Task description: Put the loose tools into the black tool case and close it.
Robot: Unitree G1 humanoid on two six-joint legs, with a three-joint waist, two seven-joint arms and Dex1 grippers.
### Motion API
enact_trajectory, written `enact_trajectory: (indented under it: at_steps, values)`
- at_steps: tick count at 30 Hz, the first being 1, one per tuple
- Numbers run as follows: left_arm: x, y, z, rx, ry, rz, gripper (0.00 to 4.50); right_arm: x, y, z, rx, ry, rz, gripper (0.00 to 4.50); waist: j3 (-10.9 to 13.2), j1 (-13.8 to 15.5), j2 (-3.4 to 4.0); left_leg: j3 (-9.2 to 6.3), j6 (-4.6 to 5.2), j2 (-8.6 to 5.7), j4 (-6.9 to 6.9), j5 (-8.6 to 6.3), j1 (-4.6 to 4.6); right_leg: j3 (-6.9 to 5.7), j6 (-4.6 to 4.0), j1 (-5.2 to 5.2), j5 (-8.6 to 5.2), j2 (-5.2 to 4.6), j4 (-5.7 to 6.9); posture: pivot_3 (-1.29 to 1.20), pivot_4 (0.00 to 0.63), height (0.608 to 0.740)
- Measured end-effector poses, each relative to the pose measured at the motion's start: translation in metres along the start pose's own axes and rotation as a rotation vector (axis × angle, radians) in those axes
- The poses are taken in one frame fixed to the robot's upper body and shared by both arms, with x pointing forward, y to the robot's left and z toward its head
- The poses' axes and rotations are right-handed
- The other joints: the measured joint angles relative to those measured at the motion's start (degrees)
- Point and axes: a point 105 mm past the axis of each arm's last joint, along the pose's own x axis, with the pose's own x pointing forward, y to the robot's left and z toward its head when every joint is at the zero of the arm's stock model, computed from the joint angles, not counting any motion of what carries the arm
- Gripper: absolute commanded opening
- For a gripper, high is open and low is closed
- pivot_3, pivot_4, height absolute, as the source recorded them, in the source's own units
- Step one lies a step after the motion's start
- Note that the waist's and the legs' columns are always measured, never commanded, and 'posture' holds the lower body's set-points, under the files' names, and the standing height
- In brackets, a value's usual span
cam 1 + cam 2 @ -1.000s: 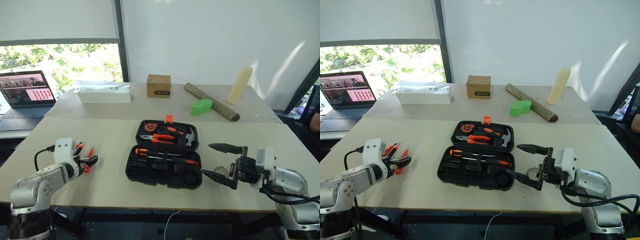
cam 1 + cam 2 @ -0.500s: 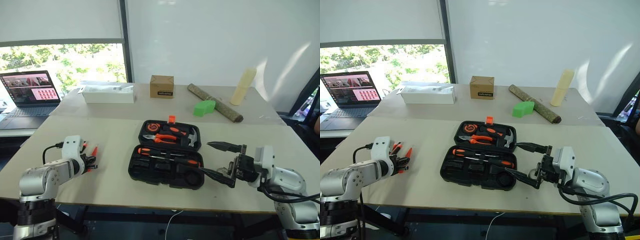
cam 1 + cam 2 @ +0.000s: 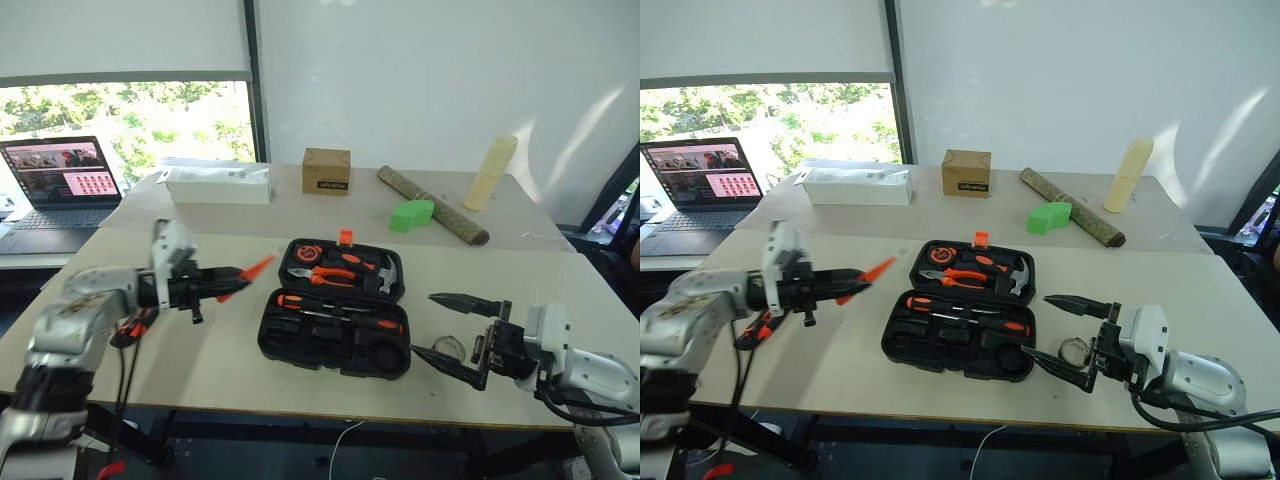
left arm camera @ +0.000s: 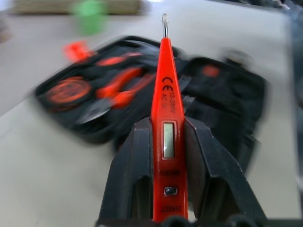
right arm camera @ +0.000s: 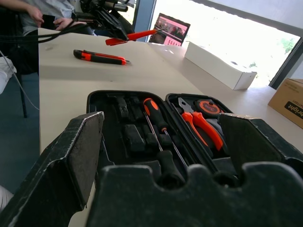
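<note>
The orange tester pen will lie in the tool case's near half (image 3: 304,319), beside the screwdriver shaft, after my left gripper releases it.
The black tool case (image 3: 335,345) lies open mid-table, with a screwdriver (image 3: 330,304), pliers and a hammer seated in its slots. My left gripper (image 3: 228,277) is shut on the slim orange tester pen (image 3: 258,266). It holds the pen above the table, left of the case, tip toward it; the left wrist view shows the tester pen (image 4: 165,118) clamped between both fingers. An orange-and-black utility knife (image 5: 99,57) lies on the table below that arm. To the right of the case, my right gripper (image 3: 422,323) stands open and empty, with a small round roll (image 3: 1074,350) beside its lower finger.
At the back stand a laptop (image 3: 60,180), a long white box (image 3: 215,185), a cardboard box (image 3: 326,170), a bark log (image 3: 432,203), a green block (image 3: 410,214) and a cream cylinder (image 3: 490,172). A person's hands (image 5: 42,14) show beyond the table.
My left gripper shut on the tester pen at the table's left, lifted it and swung it toward the case. The right gripper stayed open and about where it was.
</note>
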Motion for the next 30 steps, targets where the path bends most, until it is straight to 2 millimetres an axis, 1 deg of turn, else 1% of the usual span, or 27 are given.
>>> enact_trajectory:
  at_steps: [2, 5, 8, 12, 18, 22, 30]
  values:
    - [0.023, 0.002, 0.000, 0.105, 0.060, -0.119, 0.46, 0.001, 0.002, 0.002, -0.004, -0.003, -0.005, 4.50, 0.00, -0.05, -0.01, -0.02, 0.12, 0.01, 0.09, -0.06, -0.05, 0.02, 0.01, 0.00, 0.00, 0.03, 0.01, 0.00, 0.150, 0.740]
    - [0.046, 0.004, -0.012, 0.134, 0.149, -0.201, 0.46, 0.001, 0.005, 0.002, 0.000, -0.001, -0.014, 4.50, 0.01, -0.79, -0.01, -0.17, 0.20, 0.05, 0.19, -0.10, -0.13, 0.07, 0.08, -0.04, -0.03, 0.08, 0.01, 0.00, 0.150, 0.740]
    - [0.058, 0.004, -0.024, 0.140, 0.211, -0.242, 0.46, 0.001, 0.006, 0.002, 0.000, 0.000, -0.018, 4.50, 0.01, -1.12, -0.02, -0.23, 0.28, 0.05, 0.30, -0.15, -0.32, 0.09, 0.15, -0.16, -0.06, 0.08, 0.01, 0.00, 0.150, 0.740]
    - [0.064, 0.007, -0.044, 0.168, 0.321, -0.249, 0.46, 0.001, 0.008, 0.003, -0.002, 0.003, -0.038, 4.50, 0.01, -0.86, -0.02, -0.26, 0.42, 0.06, 0.65, -0.23, -0.91, 0.05, 0.22, -0.64, -0.04, 0.06, 0.11, 0.00, 0.150, 0.740]
    - [0.075, 0.009, -0.044, 0.191, 0.334, -0.243, 0.46, 0.000, 0.010, 0.003, 0.000, 0.007, -0.049, 4.50, 0.01, -0.67, -0.02, -0.27, 0.63, 0.04, 0.92, -0.35, -0.93, 0.05, 0.39, -0.52, 0.04, -0.05, 0.10, 0.00, 0.150, 0.740]
    - [0.087, 0.006, -0.044, 0.165, 0.329, -0.247, 0.46, 0.000, 0.011, 0.002, 0.008, 0.006, -0.060, 4.50, 0.01, -0.66, -0.02, -0.28, 0.65, 0.04, 0.96, -0.36, -0.93, 0.06, 0.41, -0.51, 0.06, -0.06, 0.13, 0.00, 0.150, 0.740]
    - [0.090, 0.007, -0.044, 0.149, 0.375, -0.237, 0.46, 0.001, 0.013, 0.000, 0.009, 0.007, -0.061, 4.50, 0.01, -0.67, -0.02, -0.29, 0.64, 0.03, 1.00, -0.36, -0.92, 0.07, 0.41, -0.50, 0.06, -0.05, 0.15, 0.00, 0.150, 0.740]
